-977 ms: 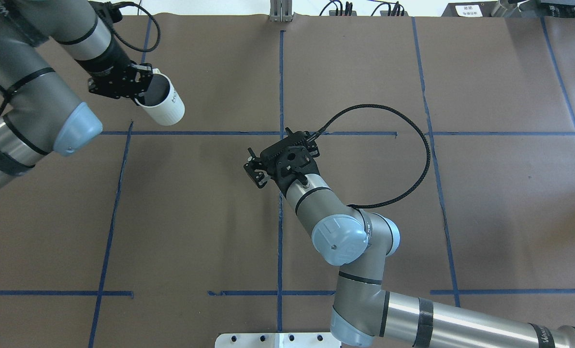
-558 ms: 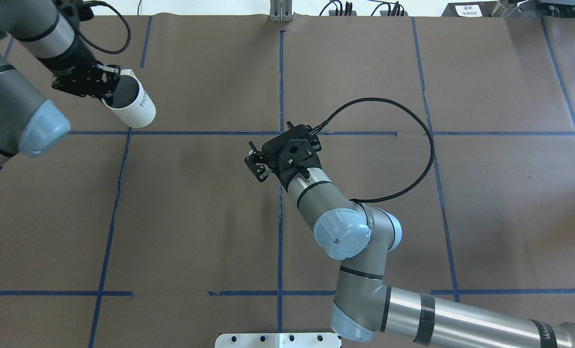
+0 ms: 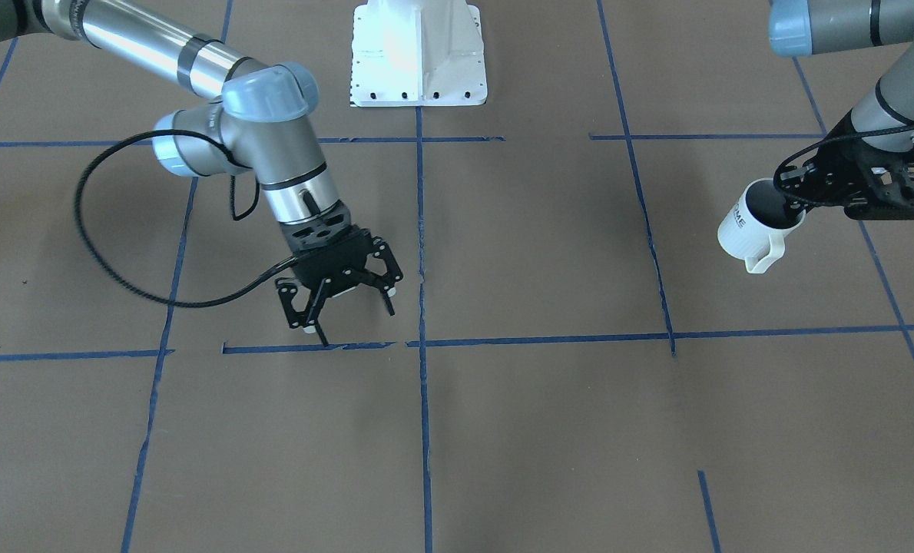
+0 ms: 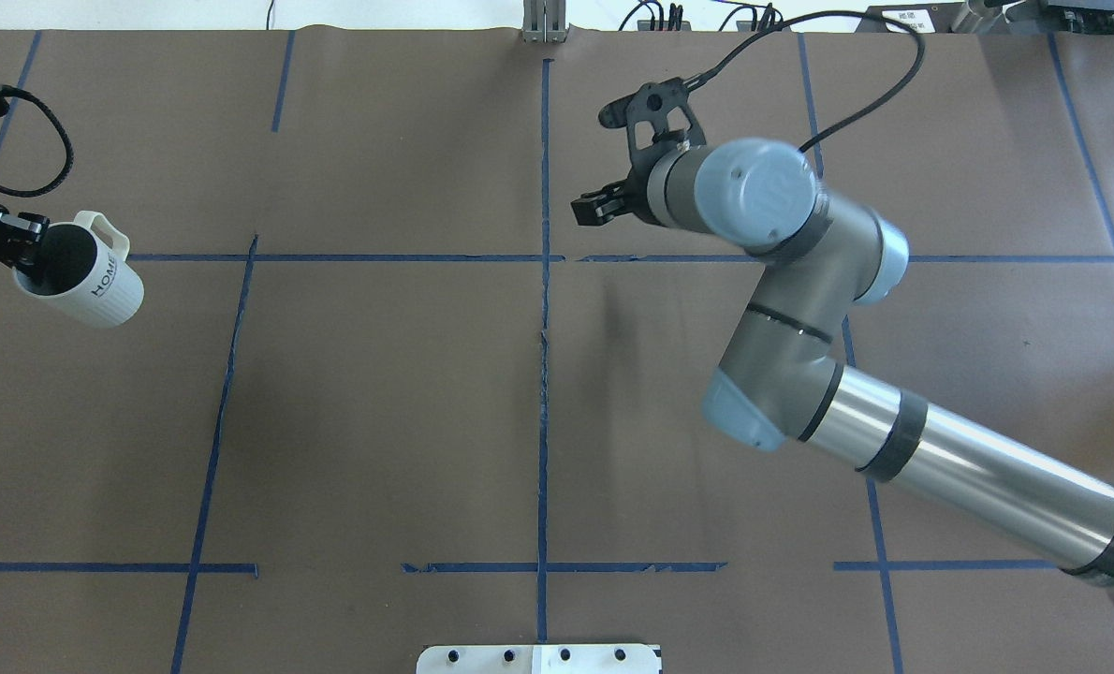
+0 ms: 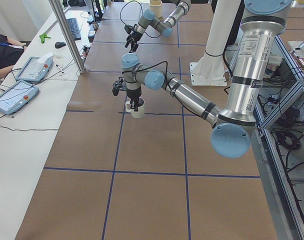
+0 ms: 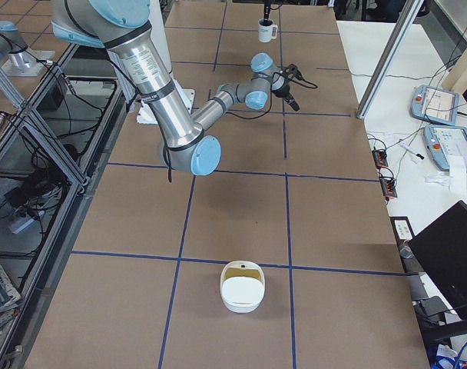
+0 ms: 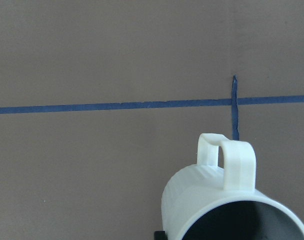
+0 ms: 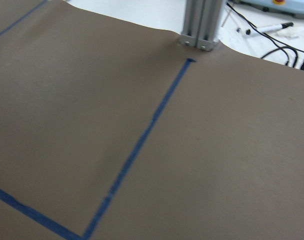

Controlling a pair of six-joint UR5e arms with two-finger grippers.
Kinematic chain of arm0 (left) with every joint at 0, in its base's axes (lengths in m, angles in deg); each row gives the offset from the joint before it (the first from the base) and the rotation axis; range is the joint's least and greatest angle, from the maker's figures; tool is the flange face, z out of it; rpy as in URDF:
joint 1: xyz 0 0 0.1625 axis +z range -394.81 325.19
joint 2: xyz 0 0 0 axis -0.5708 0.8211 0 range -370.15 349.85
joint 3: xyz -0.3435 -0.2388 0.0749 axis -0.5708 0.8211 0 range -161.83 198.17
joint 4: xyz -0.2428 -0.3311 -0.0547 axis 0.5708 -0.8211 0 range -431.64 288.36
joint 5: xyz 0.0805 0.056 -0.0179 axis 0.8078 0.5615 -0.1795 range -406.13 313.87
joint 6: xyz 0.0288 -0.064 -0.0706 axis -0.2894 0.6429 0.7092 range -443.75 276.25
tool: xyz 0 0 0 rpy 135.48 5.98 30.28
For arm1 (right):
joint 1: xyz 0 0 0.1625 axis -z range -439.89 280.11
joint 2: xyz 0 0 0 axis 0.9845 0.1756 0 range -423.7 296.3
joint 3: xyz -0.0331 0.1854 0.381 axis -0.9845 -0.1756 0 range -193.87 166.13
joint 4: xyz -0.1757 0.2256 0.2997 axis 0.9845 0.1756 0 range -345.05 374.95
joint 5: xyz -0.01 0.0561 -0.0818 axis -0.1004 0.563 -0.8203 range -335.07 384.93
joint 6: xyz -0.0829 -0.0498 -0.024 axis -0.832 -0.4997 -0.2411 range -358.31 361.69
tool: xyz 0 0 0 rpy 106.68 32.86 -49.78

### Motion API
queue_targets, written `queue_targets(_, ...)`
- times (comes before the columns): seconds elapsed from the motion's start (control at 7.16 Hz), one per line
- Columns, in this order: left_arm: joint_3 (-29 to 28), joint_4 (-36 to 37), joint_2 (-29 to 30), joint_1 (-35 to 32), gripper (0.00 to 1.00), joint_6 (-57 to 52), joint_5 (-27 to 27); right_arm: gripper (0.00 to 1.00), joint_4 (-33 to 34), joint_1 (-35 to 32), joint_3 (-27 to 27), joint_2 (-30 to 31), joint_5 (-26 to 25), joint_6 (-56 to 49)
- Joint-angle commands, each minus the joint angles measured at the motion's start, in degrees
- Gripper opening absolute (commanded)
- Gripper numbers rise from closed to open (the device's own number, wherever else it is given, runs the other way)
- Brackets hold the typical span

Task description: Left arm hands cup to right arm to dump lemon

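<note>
Next, I set the white cup down with my left gripper on the bare brown mat [image 3: 756, 243] [image 7: 124, 210] between the two long blue tape lines.
The white "HOME" cup [image 4: 89, 281] hangs tilted above the table at the left edge of the overhead view. My left gripper [image 4: 25, 251] is shut on its rim, opposite the lettering. The front view shows the same grip [image 3: 792, 203] on the cup [image 3: 747, 227], handle pointing down. The left wrist view shows the cup's rim and handle [image 7: 227, 195]; its inside is dark and the lemon is hidden. My right gripper [image 3: 346, 307] is open and empty, far from the cup; it also shows in the overhead view [image 4: 597, 208].
A white basin [image 6: 241, 286] sits on the table at my right end. The white base plate [image 3: 418, 54] is at my side's middle. An aluminium post [image 4: 543, 19] stands at the far edge. Blue tape lines [image 4: 543, 374] cross the brown mat.
My left arm has carried the cup left and slightly nearer, to the edge of the overhead view. My right arm has swung away from the centre toward the far side, right of the middle line.
</note>
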Motion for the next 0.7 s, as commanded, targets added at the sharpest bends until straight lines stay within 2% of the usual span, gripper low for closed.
queue_targets(0.0,0.23,-4.02,-5.43,-0.14,0.0,-0.47,-0.23,1.0,10.2,-9.27,6.12,4.88,12.9,-3.92)
queue_targets(0.28,0.23,-4.2,-6.33,-0.05,0.0,7.12,-0.23,1.0,14.84,-16.3,11.75,12.35,17.92,-15.07)
queue_targets(0.42,-0.65,-5.77,-6.42,0.04,0.0,8.84,-0.23,1.0,19.92,-20.07,12.65,13.0,22.28,-20.6)
queue_targets(0.56,-2.31,-11.1,-8.59,0.21,0.0,9.12,-0.14,1.0,24.93,-24.29,13.01,13.27,27.64,-27.36)
